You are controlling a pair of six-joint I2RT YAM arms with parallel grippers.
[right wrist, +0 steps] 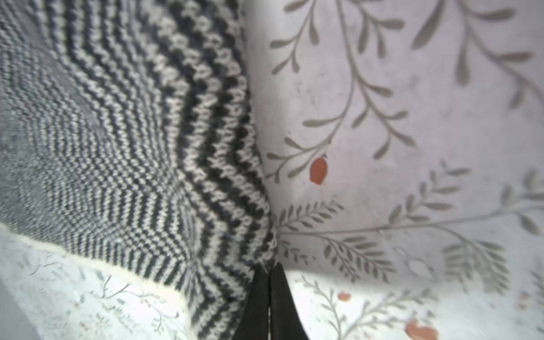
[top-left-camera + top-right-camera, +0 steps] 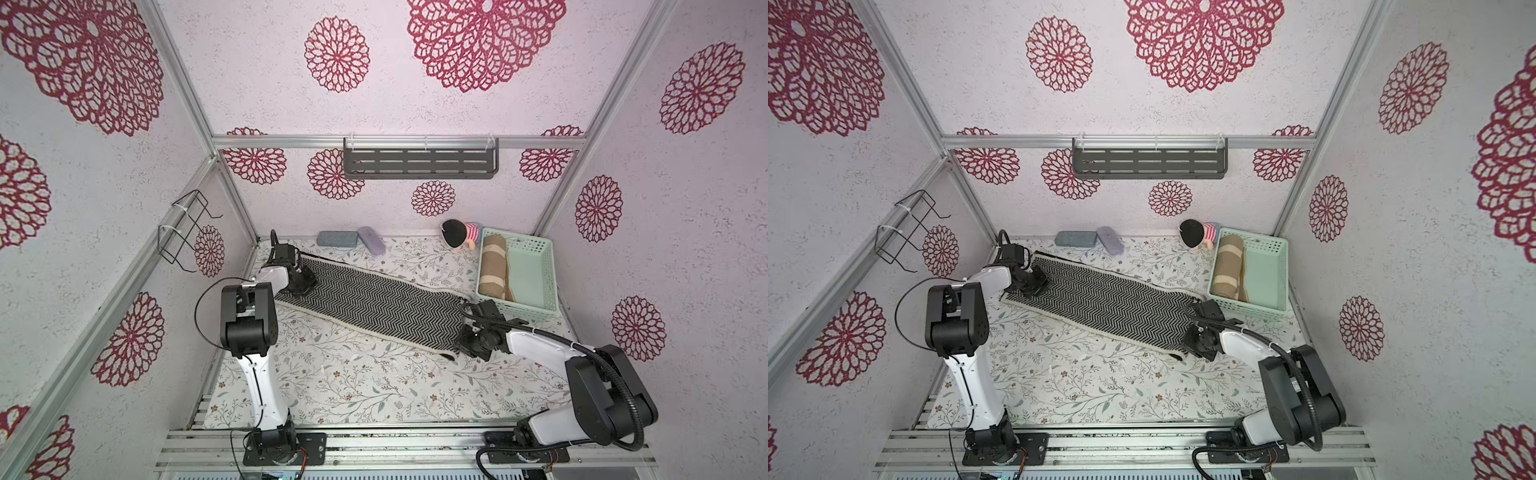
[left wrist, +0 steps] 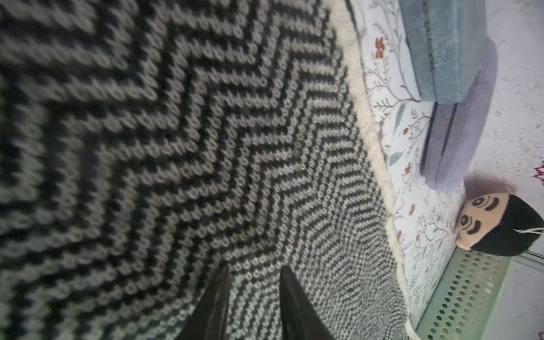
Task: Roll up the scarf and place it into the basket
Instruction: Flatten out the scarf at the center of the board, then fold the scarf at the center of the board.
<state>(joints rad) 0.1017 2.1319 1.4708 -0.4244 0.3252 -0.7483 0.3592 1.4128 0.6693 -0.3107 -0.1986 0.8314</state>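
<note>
I pinch the scarf's end by its near corner with my right gripper, so I need to open, regrip still closer to that corner and fold it over.
The scarf (image 2: 374, 307) (image 2: 1108, 303) is a black-and-white chevron knit with a cream border, lying flat and slanting from far left to near right. My left gripper (image 2: 301, 284) (image 2: 1034, 284) is on its far left end. In the left wrist view the left gripper (image 3: 254, 268) has its jaws a narrow gap apart, tips on the knit (image 3: 206, 147), and no pinched fold shows. My right gripper (image 2: 461, 345) (image 2: 1185, 345) (image 1: 269, 265) is shut on the scarf's near right edge (image 1: 147, 162), which bulges up slightly. The mint-green basket (image 2: 548, 270) (image 2: 1281, 270) (image 3: 465, 294) stands at the far right.
A rolled tan-and-beige cloth (image 2: 494, 266) lies in the basket's left side. A grey-blue case (image 2: 337, 238), a lilac case (image 2: 372, 240) and a small doll (image 2: 459, 233) sit along the back wall. A dark slotted shelf (image 2: 419, 160) and a black wire rack (image 2: 183, 232) hang on the walls.
</note>
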